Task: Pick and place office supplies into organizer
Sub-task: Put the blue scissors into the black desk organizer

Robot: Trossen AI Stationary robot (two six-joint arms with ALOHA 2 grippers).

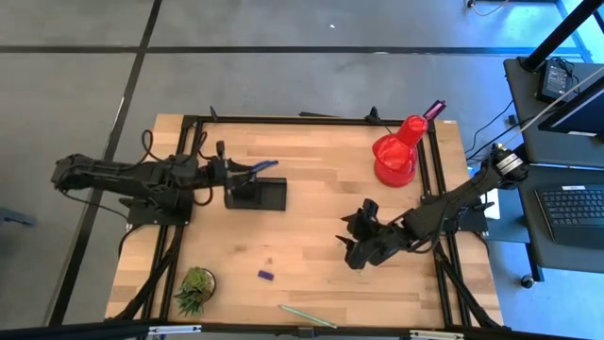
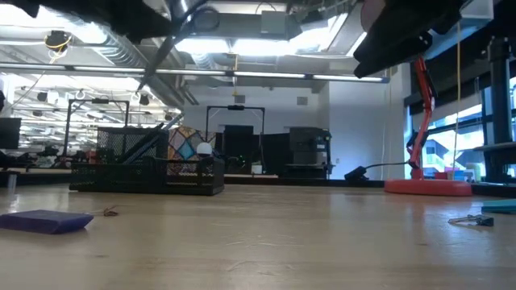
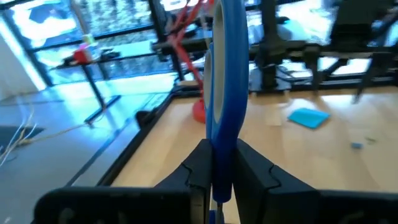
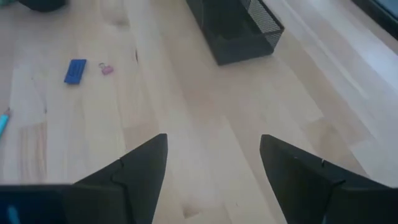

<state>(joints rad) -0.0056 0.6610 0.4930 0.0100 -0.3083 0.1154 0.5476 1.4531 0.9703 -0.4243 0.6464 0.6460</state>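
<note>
My left gripper is to release the blue-handled scissors inside the side of the black mesh organizer [image 1: 250,180] nearest my left arm's base.
My left gripper [image 1: 229,174] hovers over the left end of the black mesh organizer [image 1: 256,194], shut on the blue-handled scissors [image 1: 262,167], which stick out toward the table's right. My right gripper [image 1: 353,242] hangs open over bare wood right of centre, holding nothing [image 4: 214,155]. The organizer [image 4: 237,25] rests flat on the table. A purple block [image 1: 265,275] and a pale pen [image 1: 307,316] lie near the near edge. In the left wrist view a cyan sticky-note pad [image 3: 309,117] lies flat on the wood. My left gripper [image 3: 217,163] pinches the scissors between its two fingers on the blue handle [image 3: 224,134], seen edge-on, at the end nearest the wrist. The fingers come about level from the table's left and cross the scissors, whose blades slant down. The scissors are lifted clear above the organizer.
A red desk lamp [image 1: 397,155] stands at the far right and a green potted plant [image 1: 194,288] at the near left corner. A small pink clip [image 4: 107,69] lies beside the block [image 4: 75,71]. Open wood lies in the table's middle.
</note>
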